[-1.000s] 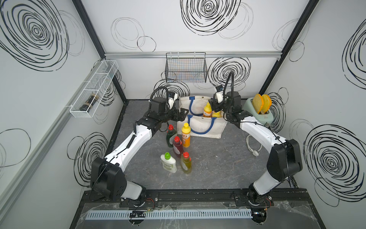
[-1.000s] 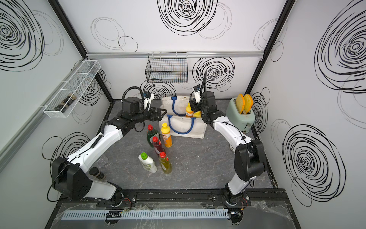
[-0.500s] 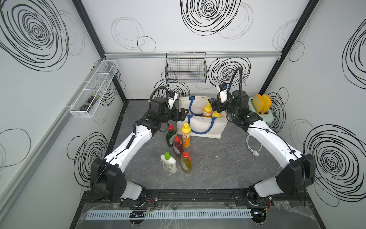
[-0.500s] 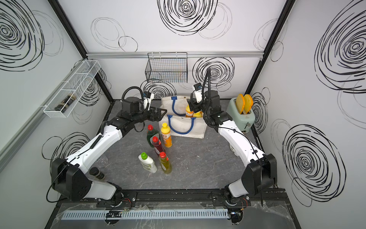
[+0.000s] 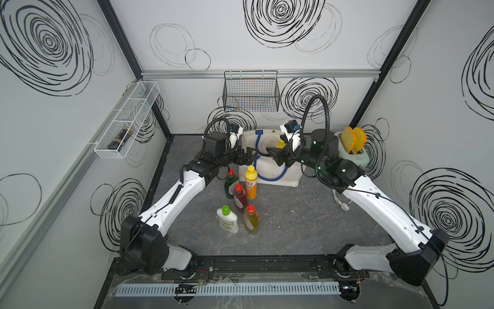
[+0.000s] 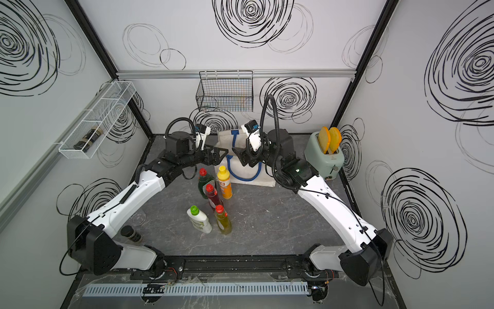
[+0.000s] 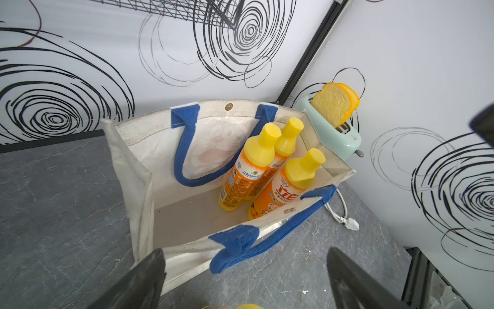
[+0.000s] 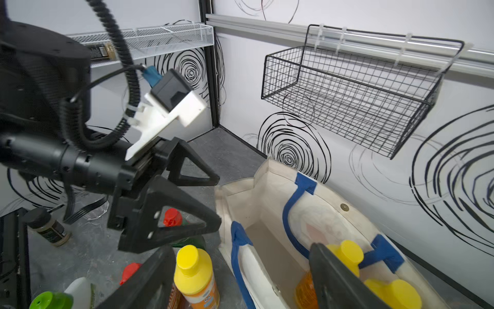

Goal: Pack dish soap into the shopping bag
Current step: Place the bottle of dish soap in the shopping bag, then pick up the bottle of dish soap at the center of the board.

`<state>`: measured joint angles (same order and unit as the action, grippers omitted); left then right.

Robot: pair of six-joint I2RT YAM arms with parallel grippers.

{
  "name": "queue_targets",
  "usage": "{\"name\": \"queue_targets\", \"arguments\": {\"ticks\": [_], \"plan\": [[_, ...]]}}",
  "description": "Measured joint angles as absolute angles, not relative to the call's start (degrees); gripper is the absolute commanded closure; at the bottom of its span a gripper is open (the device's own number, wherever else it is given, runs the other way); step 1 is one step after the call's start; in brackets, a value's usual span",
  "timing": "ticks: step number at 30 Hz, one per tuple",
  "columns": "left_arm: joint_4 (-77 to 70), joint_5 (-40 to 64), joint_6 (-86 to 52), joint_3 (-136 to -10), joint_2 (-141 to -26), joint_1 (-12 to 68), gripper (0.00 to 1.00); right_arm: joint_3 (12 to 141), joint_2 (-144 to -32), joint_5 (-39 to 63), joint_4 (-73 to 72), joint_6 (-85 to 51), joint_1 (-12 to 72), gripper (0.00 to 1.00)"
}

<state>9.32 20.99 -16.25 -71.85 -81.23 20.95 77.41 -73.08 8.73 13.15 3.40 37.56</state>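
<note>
The orange bottle stands just in front of the shopping bag, and my right gripper should close next on the yellow cap (image 5: 251,168) (image 8: 188,256) of that bottle.
The off-white shopping bag (image 5: 278,179) (image 7: 133,166) stands open at the back and holds three orange dish soap bottles (image 7: 254,166) with yellow caps. Just in front of the bag stand an orange bottle (image 5: 251,182), a dark green one (image 5: 230,184) and a red one (image 5: 239,198). Nearer the front are a white one (image 5: 227,219) and a yellow-green one (image 5: 251,220). My left gripper (image 5: 250,156) (image 7: 244,267) hovers open at the bag's left end. My right gripper (image 5: 272,155) (image 8: 240,256) hangs open and empty over the bag's front rim.
A mint toaster (image 5: 352,149) with bread slices stands right of the bag, its white cord (image 5: 340,200) trailing on the table. A black wire basket (image 5: 251,93) hangs on the back wall, a white wire shelf (image 5: 128,120) on the left wall. A dark jar (image 6: 131,234) stands front left.
My right gripper has drawn back out of the bag toward its front left and opened wider, leaving the orange bottle inside. The left arm has moved slightly to the right.
</note>
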Motion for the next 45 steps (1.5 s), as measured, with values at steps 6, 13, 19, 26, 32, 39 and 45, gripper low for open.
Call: {"name": "queue_targets", "arguments": {"ticks": [6,13,19,26,32,39,45], "plan": [[9.5,21.8,-18.5,-74.0,-83.6,16.6,0.04,70.3,-70.7,9.6,11.1,3.8,40.5,0.31],[6.4,23.7,-20.1,-72.2,-83.8,15.7,0.04,62.6,-70.9,11.3,7.2,4.1,43.5,0.30],[1.6,27.8,-24.4,-64.9,-82.3,13.0,0.04,60.2,-72.3,11.4,2.4,5.2,43.9,0.25],[1.0,28.2,-24.8,-64.9,-82.0,13.1,0.04,58.2,-76.7,13.1,-4.1,5.9,43.9,0.21],[1.0,28.1,-24.3,-64.9,-82.0,13.1,0.04,58.0,-80.4,14.6,-7.6,6.2,43.9,0.21],[1.0,28.1,-24.0,-64.9,-82.0,13.1,0.04,58.1,-83.4,15.1,-9.9,6.7,43.9,0.23],[1.1,28.1,-24.0,-64.9,-82.0,13.0,0.04,58.5,-84.9,15.3,-10.7,7.0,43.9,0.25]]}}
